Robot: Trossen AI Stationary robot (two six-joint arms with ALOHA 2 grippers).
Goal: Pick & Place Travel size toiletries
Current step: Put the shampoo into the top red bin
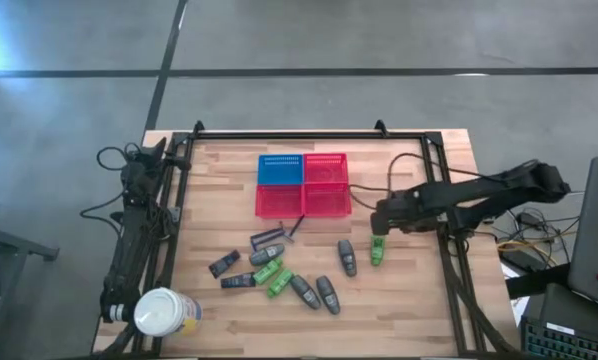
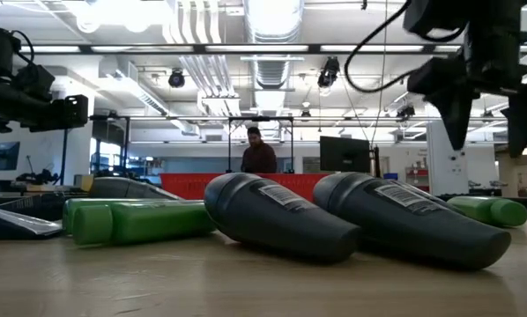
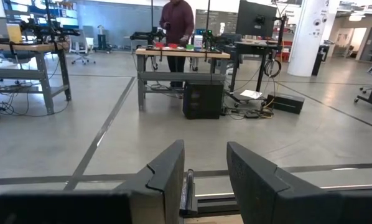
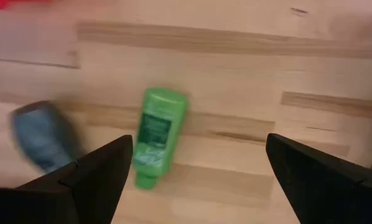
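The lone green bottle is next for my right gripper, which should go to it and close on the cap end of the bottle's body (image 1: pixel 376 257) (image 4: pixel 151 152).
The toiletries lie scattered on the near half of the table. One green bottle (image 1: pixel 377 250) (image 4: pixel 156 134) lies flat by itself, with a grey rounded bottle (image 1: pixel 347 257) (image 4: pixel 43 138) to its left. More green bottles (image 1: pixel 272 276), grey ones (image 1: pixel 317 292) and flat black ones (image 1: pixel 224 266) lie farther left. My right gripper (image 1: pixel 381 222) (image 4: pixel 198 177) hangs open above the lone green bottle, fingers pointing down and touching nothing. In the low view it (image 2: pixel 488 114) hangs well above the table. My left gripper (image 3: pixel 204 180) is open and parked at the table's left edge.
A blue mesh basket (image 1: pixel 280 169) and red mesh baskets (image 1: pixel 324 190) sit together at the table's far middle. A large white jar (image 1: pixel 165 312) stands at the near left corner beside the left arm (image 1: pixel 137 230). Bare wood lies right of the lone green bottle. A person (image 3: pixel 176 18) stands far behind.
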